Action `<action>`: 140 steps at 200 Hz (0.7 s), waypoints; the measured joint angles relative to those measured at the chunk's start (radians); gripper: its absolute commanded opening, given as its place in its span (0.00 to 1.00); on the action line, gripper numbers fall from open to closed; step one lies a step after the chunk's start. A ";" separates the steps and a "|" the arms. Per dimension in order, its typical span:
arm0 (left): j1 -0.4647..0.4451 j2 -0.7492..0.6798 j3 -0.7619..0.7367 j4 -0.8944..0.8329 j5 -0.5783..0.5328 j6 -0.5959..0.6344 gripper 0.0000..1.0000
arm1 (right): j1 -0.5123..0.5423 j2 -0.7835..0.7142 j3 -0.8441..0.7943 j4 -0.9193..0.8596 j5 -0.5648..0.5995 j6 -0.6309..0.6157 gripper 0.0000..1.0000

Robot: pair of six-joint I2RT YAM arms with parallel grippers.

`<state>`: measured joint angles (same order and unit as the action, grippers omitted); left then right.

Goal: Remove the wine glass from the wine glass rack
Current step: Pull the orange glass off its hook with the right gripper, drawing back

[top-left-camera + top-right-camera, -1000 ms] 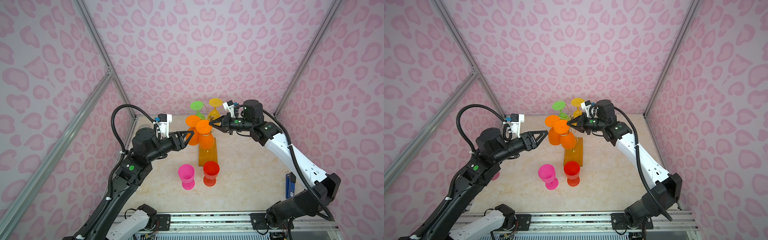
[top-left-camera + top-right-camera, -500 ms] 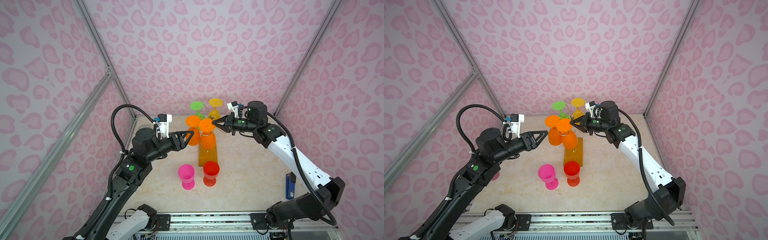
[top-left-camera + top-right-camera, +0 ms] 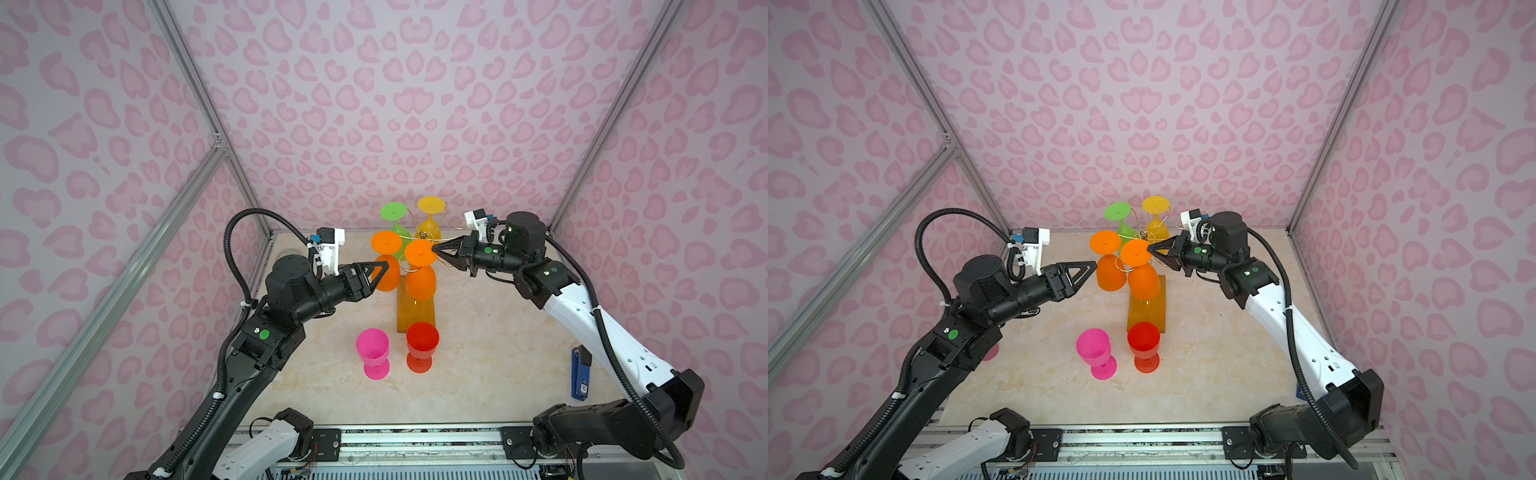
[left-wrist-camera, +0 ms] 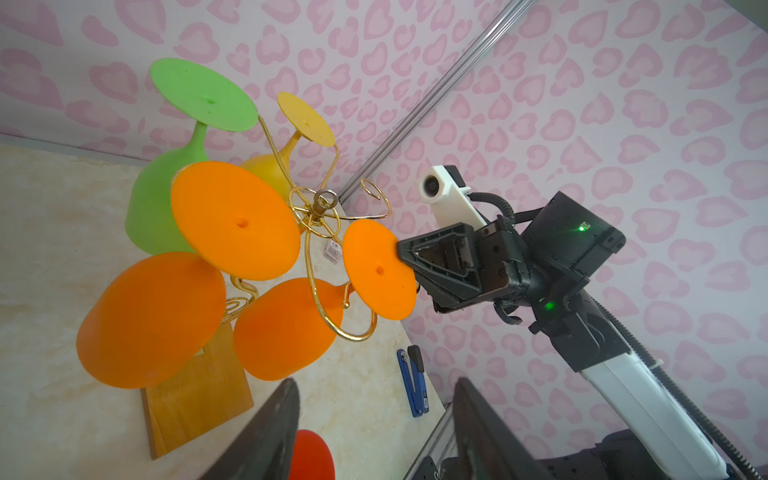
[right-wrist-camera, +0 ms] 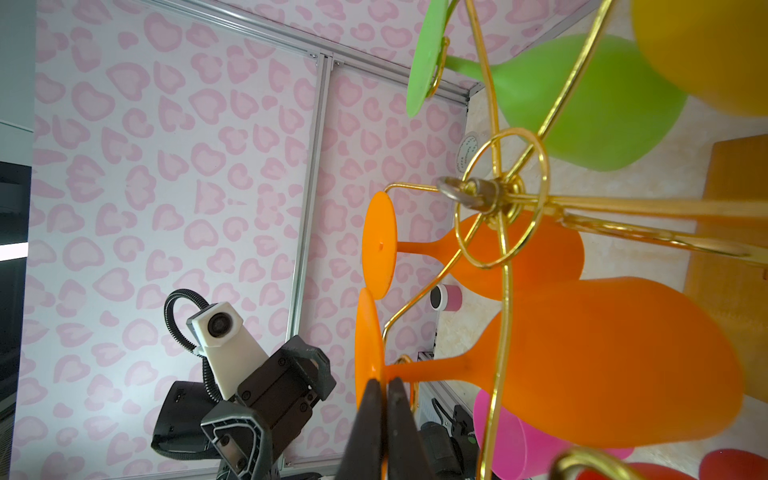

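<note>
Next, the left gripper closes on the bowl's rim point(image 3: 421, 296) point(image 4: 268, 376) of the orange wine glass that the robot's right gripper holds by its foot.
The wine glass rack point(image 3: 415, 309) is gold wire on an amber wooden base point(image 3: 1146, 309) at the table's middle. Several glasses hang upside down from it. My right gripper point(image 3: 434, 248) point(image 5: 384, 380) is shut on the rim of the foot of an orange wine glass point(image 3: 420, 282) point(image 4: 378, 270), whose stem still sits in a gold arm point(image 4: 332, 316). My left gripper point(image 3: 384, 266) point(image 4: 376, 386) stands open with nothing in it, beside the foot of the other orange glass point(image 3: 386, 278) point(image 4: 149, 320).
A green glass point(image 3: 395, 216) and a yellow glass point(image 3: 431, 208) hang at the rack's back. A pink glass point(image 3: 372, 345) and a red glass point(image 3: 422, 340) stand upright in front of the base. A blue stapler point(image 3: 579, 374) lies at the right edge.
My right arm has drawn back to the right, taking the held orange glass's foot a little rightward along the rack arm. The left arm has stayed put.
</note>
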<state>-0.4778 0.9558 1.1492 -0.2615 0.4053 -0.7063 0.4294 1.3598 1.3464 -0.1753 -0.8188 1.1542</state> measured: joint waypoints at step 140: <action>0.000 0.050 0.050 -0.011 0.014 0.000 0.61 | -0.027 -0.192 -0.163 0.043 -0.005 0.035 0.00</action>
<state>-0.4774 1.0054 1.1995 -0.2722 0.4191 -0.7059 0.4023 1.1679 1.1831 -0.1322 -0.8242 1.1893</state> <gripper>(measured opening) 0.614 0.049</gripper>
